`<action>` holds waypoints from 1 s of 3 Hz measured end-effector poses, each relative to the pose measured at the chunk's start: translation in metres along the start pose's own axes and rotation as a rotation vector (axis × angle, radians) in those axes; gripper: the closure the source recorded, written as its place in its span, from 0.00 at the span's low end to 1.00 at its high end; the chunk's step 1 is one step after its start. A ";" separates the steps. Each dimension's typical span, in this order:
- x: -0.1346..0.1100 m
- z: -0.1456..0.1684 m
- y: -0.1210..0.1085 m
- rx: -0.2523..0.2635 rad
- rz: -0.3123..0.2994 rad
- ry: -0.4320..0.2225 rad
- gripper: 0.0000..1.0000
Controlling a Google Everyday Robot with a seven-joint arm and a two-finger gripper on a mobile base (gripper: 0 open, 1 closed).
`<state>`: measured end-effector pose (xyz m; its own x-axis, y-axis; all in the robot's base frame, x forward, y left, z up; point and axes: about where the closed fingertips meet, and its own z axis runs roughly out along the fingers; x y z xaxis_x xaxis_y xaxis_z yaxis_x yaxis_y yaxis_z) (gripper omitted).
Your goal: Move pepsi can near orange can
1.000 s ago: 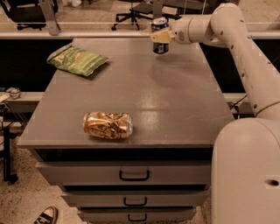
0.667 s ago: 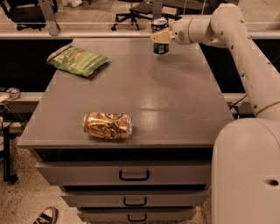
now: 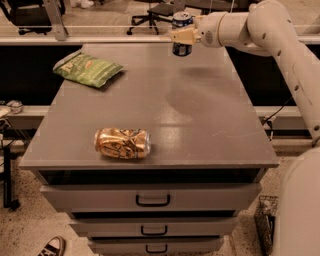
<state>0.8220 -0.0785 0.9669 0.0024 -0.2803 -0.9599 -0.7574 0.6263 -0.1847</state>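
Note:
I will use my gripper to set the pepsi can upright on the grey table [image 3: 151, 125] just behind the orange can's arm-side end.
The pepsi can [image 3: 181, 47] is dark blue with a silver top and is held upright above the far part of the grey table [image 3: 200, 125], right of centre. My gripper [image 3: 181, 35] reaches in from the right and is shut on the can's middle, holding it above the tabletop. The orange can [image 3: 122, 143] is gold-orange and dented. It lies on its side near the table's front edge, left of centre, far from the pepsi can.
A green snack bag [image 3: 89, 69] lies at the far left of the table. My white arm [image 3: 280, 35] spans the right side. Drawers [image 3: 152, 199] sit under the tabletop. Office chairs [image 3: 160, 11] stand behind.
The gripper and the pepsi can have risen a little and shifted slightly left. The orange can and the bag have not moved.

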 end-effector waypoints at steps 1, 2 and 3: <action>-0.053 -0.026 0.055 -0.020 -0.053 -0.069 1.00; -0.063 -0.035 0.120 -0.064 -0.066 -0.048 1.00; -0.037 -0.030 0.177 -0.119 -0.025 -0.002 1.00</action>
<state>0.6680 0.0206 0.9756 0.0235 -0.2929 -0.9558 -0.8294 0.5281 -0.1822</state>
